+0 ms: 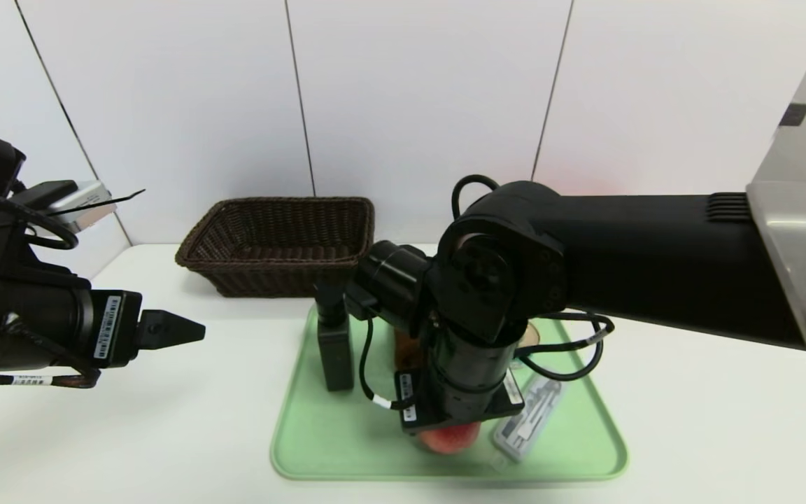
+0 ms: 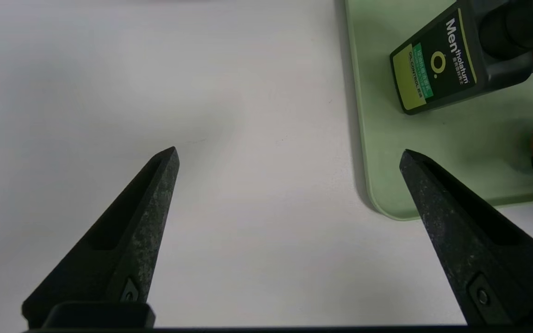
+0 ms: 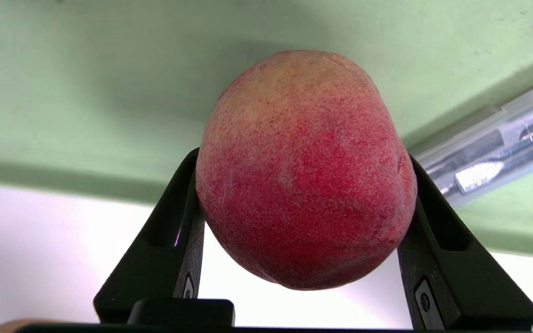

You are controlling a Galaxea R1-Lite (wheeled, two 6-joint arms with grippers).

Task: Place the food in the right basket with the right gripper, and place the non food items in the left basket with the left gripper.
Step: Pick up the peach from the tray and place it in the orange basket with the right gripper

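The robot's right gripper needs to release the peach in the basket behind its arm, at the end (image 1: 542, 244) nearest the brown wicker basket.
A red-and-yellow peach (image 3: 303, 171) sits between the fingers of my right gripper (image 3: 303, 157), which is shut on it. In the head view the peach (image 1: 450, 439) peeks out under the right wrist, over the front of the green tray (image 1: 319, 434). I cannot tell whether it touches the tray. A dark green Mentholatum bottle (image 1: 335, 350) stands at the tray's left side. A clear packet with a metal tool (image 1: 529, 420) lies at the right. My left gripper (image 1: 186, 329) hangs open and empty over bare table, left of the tray (image 2: 377, 138).
A brown wicker basket (image 1: 280, 245) stands at the back, behind the tray's left end. No basket shows on the right, where the right arm blocks the view. A brown item (image 1: 403, 346) is partly hidden behind the right arm.
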